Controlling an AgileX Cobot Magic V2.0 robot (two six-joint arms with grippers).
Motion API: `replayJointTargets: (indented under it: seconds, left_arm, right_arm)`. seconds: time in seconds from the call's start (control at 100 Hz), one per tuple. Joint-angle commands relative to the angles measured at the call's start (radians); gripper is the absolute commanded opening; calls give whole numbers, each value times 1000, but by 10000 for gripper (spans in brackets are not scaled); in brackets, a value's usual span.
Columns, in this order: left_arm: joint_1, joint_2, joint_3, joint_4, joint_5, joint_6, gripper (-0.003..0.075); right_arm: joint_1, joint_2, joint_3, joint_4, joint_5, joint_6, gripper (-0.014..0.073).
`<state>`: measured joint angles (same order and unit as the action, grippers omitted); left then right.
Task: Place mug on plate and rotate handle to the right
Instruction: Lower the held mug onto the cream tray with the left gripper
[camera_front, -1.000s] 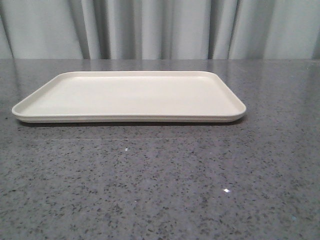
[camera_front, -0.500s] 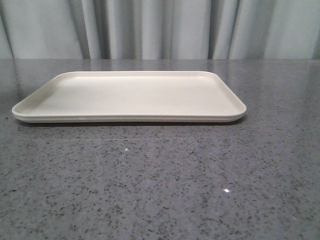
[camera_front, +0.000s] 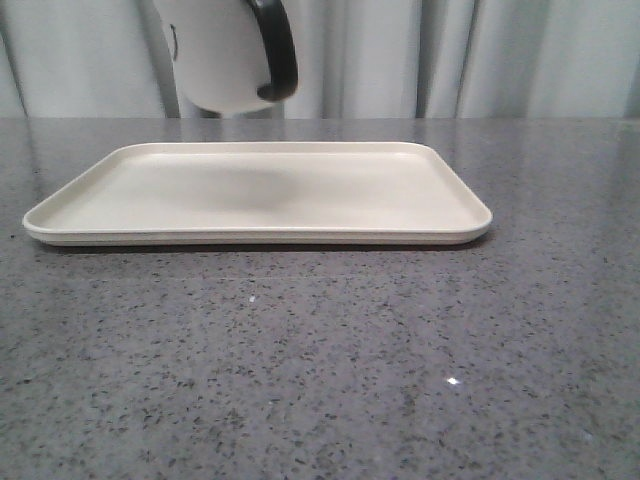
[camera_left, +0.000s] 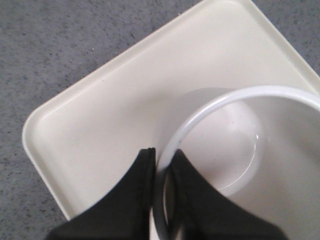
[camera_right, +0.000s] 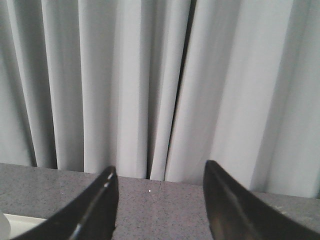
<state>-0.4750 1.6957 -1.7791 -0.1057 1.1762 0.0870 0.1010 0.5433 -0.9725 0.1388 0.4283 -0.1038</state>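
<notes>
I will let go of the white mug with my left gripper on the cream plate, just inside the middle of its near rim (camera_front: 259, 212).
The white mug (camera_front: 215, 60) hangs in the air above the left part of the cream plate (camera_front: 420, 205), tilted, its black handle (camera_front: 278, 50) on the right side; part of its black print shows on the left. In the left wrist view my left gripper (camera_left: 162, 160) is shut on the mug's rolled rim (camera_left: 200, 112), one finger inside and one outside, with the plate (camera_left: 100, 115) below. The mug casts a shadow on the plate. My right gripper (camera_right: 160, 172) is open and empty, facing the curtain; it does not show in the front view.
The plate lies on a grey speckled table (camera_front: 320, 370). A pale curtain (camera_front: 480, 60) hangs behind the table's far edge. A corner of the plate (camera_right: 15, 225) shows low in the right wrist view.
The mug has come down into the front view from above, over the plate's left part, and its shadow now lies on the plate. The plate has not moved.
</notes>
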Motion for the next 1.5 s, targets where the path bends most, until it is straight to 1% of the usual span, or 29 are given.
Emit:
replayJointTargets:
  seconds: [0.0, 0.15, 0.46, 1.49]
  left_arm:
    - [-19, -2, -36, -15, -51, -1, -13]
    - [-31, 51, -36, -23, -49, -1, -13]
    - [-32, 96, -36, -37, -27, -1, -12]
    - [-32, 123, -36, -52, 7, 2, -12]
  right_arm:
    - [-3, 13, -33, -12, -70, -6, 405]
    - [-3, 13, -33, -12, -68, -6, 405]
    - [-3, 13, -29, -12, -67, -6, 405]
    - [-3, 13, -29, -12, -55, -6, 405]
